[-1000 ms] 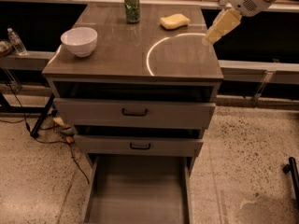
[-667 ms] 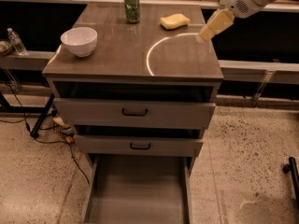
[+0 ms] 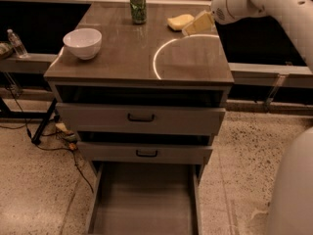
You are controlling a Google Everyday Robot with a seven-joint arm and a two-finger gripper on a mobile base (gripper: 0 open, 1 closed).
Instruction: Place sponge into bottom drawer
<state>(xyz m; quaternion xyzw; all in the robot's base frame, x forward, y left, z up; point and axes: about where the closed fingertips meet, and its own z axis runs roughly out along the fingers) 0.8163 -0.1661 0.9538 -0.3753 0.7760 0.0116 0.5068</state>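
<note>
The pale-yellow sponge (image 3: 180, 22) is near the green can on the cabinet top. My gripper needs to go there next and close on it.
The pale-yellow sponge (image 3: 179, 22) lies on the cabinet top at the back, right of the middle. My gripper (image 3: 197, 25) comes in from the upper right on a white arm and sits just right of the sponge, close to it, low over the top. The bottom drawer (image 3: 145, 202) is pulled out wide at the foot of the cabinet, a shallow grey tray with nothing in it.
A white bowl (image 3: 82, 43) stands at the left of the cabinet top (image 3: 142, 58). A green can (image 3: 138, 7) stands at the back, left of the sponge. Two upper drawers with black handles (image 3: 141, 117) stand slightly open. Cables (image 3: 58, 141) lie on the floor at the left.
My gripper has moved left and slightly down across the back of the cabinet top toward the sponge. The sponge, bowl and can have not moved.
</note>
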